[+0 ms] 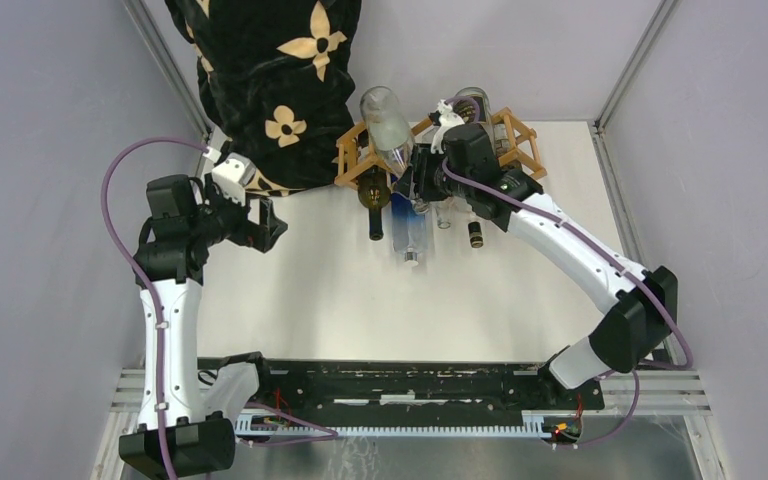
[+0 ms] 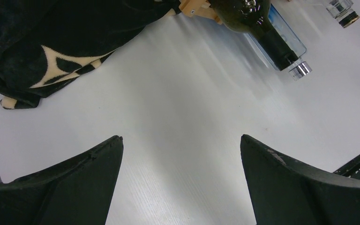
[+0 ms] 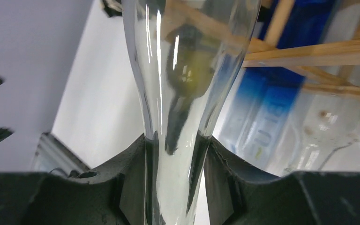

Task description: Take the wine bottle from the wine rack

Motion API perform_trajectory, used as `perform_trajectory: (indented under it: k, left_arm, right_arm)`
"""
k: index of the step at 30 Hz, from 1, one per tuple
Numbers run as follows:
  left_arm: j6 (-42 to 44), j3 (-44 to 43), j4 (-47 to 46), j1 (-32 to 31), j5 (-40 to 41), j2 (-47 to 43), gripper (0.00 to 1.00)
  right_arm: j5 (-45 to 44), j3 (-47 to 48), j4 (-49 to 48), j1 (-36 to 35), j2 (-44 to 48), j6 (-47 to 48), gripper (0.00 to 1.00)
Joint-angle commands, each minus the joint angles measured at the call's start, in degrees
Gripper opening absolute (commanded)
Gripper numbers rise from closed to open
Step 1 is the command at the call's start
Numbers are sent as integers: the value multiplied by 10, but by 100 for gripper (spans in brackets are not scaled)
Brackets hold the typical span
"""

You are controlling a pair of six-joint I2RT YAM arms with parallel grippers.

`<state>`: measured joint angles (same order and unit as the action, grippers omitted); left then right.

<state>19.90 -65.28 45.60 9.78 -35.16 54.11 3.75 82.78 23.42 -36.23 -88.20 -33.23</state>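
The clear glass wine bottle will pass from my right gripper to my left gripper over bare table [image 1: 312, 266] in front of the blanket.
The tan wooden wine rack [image 1: 352, 160] stands at the back of the table, with several bottles in it. My right gripper [image 1: 422, 178] is shut on the neck of a clear glass wine bottle [image 1: 388, 125], which is lifted and tilted above the rack's left half. In the right wrist view the clear neck [image 3: 176, 154] sits tight between both black fingers [image 3: 131, 183], with the rack sticks [image 3: 309, 52] behind. My left gripper [image 1: 272, 225] is open and empty over bare table, left of the rack; its view shows two spread fingertips [image 2: 101, 161].
A dark green bottle [image 1: 374, 195], a blue-tinted clear bottle [image 1: 410, 232] and others lie in the rack with necks toward me. A black blanket with tan flowers [image 1: 260, 80] lies at the back left. Grey walls close both sides.
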Motion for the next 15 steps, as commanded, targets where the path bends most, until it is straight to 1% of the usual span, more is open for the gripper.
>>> perform_trajectory:
  k: [1, 5, 12, 15]
  left_arm:
    - [33, 0, -5, 1, -32, -11, 100]
    - [42, 7, -6, 1, -45, -19, 100]
    - [82, 40, -5, 1, -94, -48, 100]
    - [103, 55, -6, 1, -100, -64, 100]
  right_arm:
    - [118, 30, -177, -12, 72, 2, 0]
    - [151, 24, -178, -23, 79, -9, 0]
    - [172, -14, -206, -64, 95, -35, 0]
    - [173, -24, -208, -89, 92, -43, 0]
